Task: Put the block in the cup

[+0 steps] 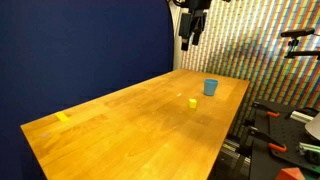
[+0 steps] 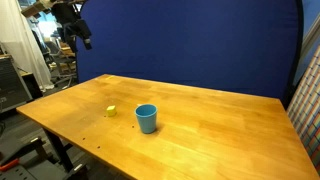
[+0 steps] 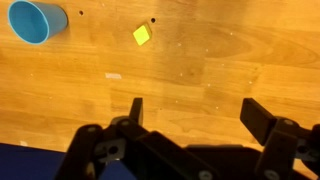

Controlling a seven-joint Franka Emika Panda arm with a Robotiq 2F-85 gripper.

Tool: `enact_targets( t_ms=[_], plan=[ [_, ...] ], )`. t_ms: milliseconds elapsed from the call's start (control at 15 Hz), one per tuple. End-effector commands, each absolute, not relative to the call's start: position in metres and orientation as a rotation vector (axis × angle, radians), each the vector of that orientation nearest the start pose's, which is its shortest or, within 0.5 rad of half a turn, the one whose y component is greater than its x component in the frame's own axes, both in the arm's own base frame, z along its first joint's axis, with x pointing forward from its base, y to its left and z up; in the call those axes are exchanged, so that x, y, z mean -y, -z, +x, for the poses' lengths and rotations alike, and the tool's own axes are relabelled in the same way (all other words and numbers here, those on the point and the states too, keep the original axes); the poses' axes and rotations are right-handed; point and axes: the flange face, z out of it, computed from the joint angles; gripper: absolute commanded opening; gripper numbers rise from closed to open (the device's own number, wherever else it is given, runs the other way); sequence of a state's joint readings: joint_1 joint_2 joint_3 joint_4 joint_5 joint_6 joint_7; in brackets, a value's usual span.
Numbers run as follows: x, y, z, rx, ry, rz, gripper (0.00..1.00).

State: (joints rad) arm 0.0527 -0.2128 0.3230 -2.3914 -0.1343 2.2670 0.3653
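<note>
Next, I move my gripper to the small yellow block near the light-blue cup and close it on the block's opposite sides (image 3: 142, 35).
The block is a tiny yellow cube (image 1: 193, 102) lying on the wooden table (image 1: 130, 125), also in an exterior view (image 2: 111, 111) and in the wrist view (image 3: 143, 35). The light-blue cup (image 1: 211, 87) stands upright a short way from it, seen in an exterior view (image 2: 147, 118) and at the wrist view's top left (image 3: 37, 21). My gripper (image 1: 187, 38) hangs high above the table's far end, also in an exterior view (image 2: 80, 40). In the wrist view its fingers (image 3: 192, 112) are wide apart and empty, well away from block and cup.
A flat yellow strip (image 1: 64, 117) lies near the table's other end. A dark blue curtain (image 2: 190, 45) backs the table. Clamps and gear (image 1: 275, 135) sit beyond the table edge. A small white mark (image 3: 114, 76) is on the wood.
</note>
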Motion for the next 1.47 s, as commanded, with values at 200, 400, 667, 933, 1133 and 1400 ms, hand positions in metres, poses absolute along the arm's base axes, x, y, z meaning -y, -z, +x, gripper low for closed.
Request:
enact_targets(
  t_ms=[200, 400, 667, 933, 1133, 1400],
  plan=[
    [-0.174, -0.411, 0.445, 0.145, 0.238, -3.26, 1.0],
    [-0.148, -0.393, 0.439, 0.024, 0.221, -3.199, 1.0],
    [-0.106, -0.333, 0.424, -0.19, 0.138, -3.103, 1.0],
    [-0.086, -0.271, 0.409, -0.321, 0.125, -3.073, 1.0],
    [-0.084, -0.237, 0.403, -0.374, 0.165, -3.059, 1.0],
    [-0.072, -0.212, 0.407, -0.532, 0.296, -3.016, 1.0]
  ],
)
